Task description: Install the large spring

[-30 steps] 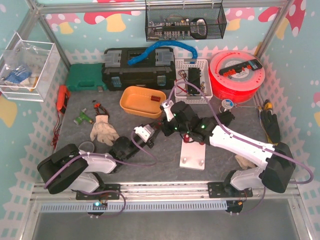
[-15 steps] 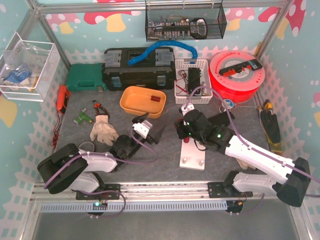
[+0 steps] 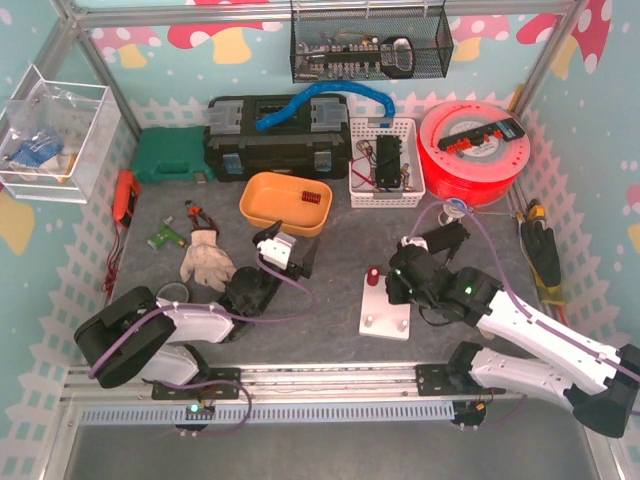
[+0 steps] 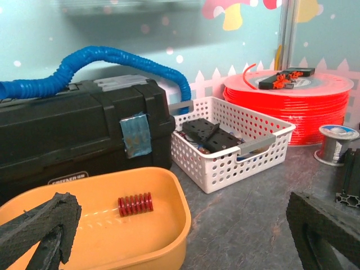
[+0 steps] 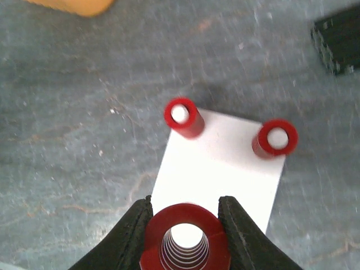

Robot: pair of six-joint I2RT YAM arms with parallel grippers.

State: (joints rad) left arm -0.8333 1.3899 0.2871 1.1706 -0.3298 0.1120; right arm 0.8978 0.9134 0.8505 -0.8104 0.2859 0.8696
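Observation:
Next, my right gripper lets go of the large spring on the near post farther from the orange bin (image 3: 403, 325). The large spring hangs over the plate, and that post is still bare.
My right gripper (image 5: 184, 205) is shut on the large spring (image 5: 185, 215), a red coil seen end-on, hanging over the near end of the white plate (image 5: 225, 163). At the plate's far end, two more red springs (image 5: 184, 117) (image 5: 275, 138) sit on posts. From the top view the right gripper (image 3: 398, 288) is at the right edge of the plate (image 3: 390, 318). My left gripper (image 3: 290, 255) stands wide open and empty, facing the orange bin (image 4: 112, 236). One red spring (image 4: 135, 205) lies in that bin.
Along the back stand a black toolbox (image 3: 275, 140), a white basket (image 3: 385, 160) and a red filament spool (image 3: 475, 140). A work glove (image 3: 205, 262) lies at the left. A black extrusion piece (image 3: 440, 238) lies behind the right arm.
My left gripper has opened wide. The right arm has swung from beside the orange bin back to the right and now hangs over the white plate with the spring.

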